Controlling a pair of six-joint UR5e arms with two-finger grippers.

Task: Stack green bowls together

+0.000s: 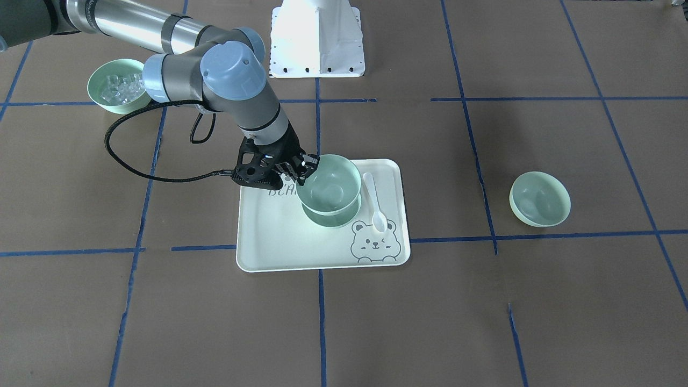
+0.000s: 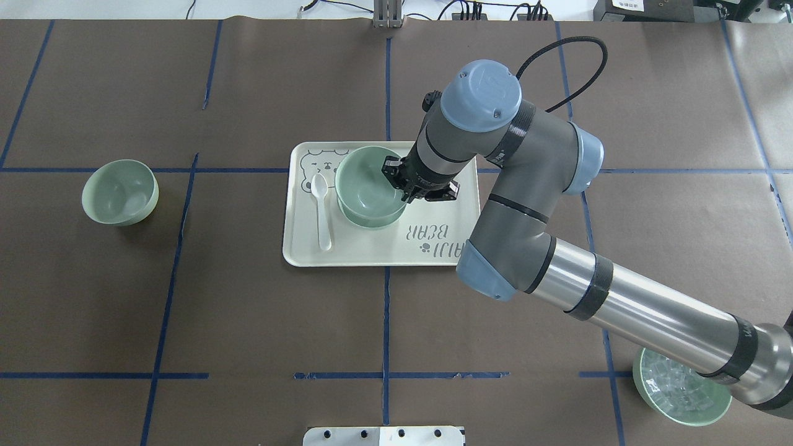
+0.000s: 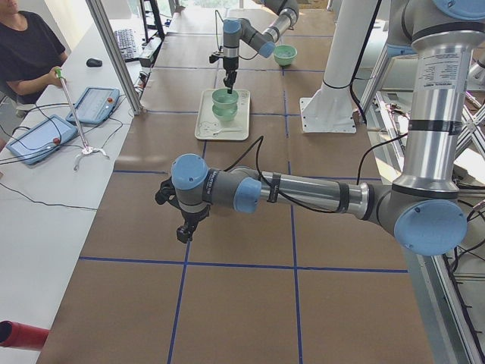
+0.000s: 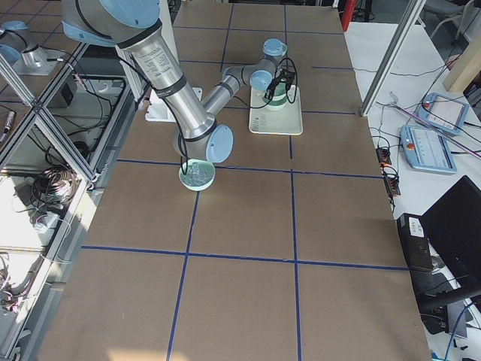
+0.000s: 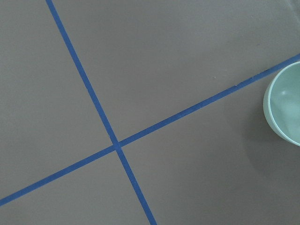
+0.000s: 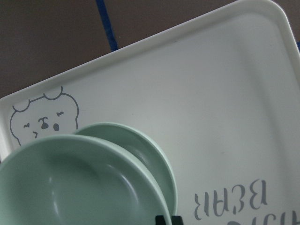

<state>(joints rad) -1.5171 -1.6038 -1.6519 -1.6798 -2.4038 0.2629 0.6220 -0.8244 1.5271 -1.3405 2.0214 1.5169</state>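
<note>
Next, my right gripper lets go of the held green bowl inside the lower green bowl on the tray point(image 1: 331, 199) point(image 6: 112, 187), next to the white spoon.
My right gripper point(image 1: 305, 167) is shut on the rim of one green bowl point(image 1: 329, 183) and holds it slightly tilted, just above and partly inside a second green bowl point(image 1: 329, 217) that stands on the tray. The right wrist view shows the held bowl point(image 6: 70, 187) in front of the lower one point(image 6: 150, 150). The third green bowl point(image 1: 539, 199) sits alone on the table, also seen in the overhead view point(image 2: 119, 192) and at the edge of the left wrist view point(image 5: 286, 108). My left gripper point(image 3: 182, 227) hovers over the table; I cannot tell if it is open or shut.
The pale bear-print tray point(image 1: 269, 242) also carries a white spoon point(image 1: 374, 201) beside the bowls. A green bowl with clear cubes point(image 1: 115, 86) stands under my right arm near the robot's side. The white robot base point(image 1: 317, 37) is at the table's edge.
</note>
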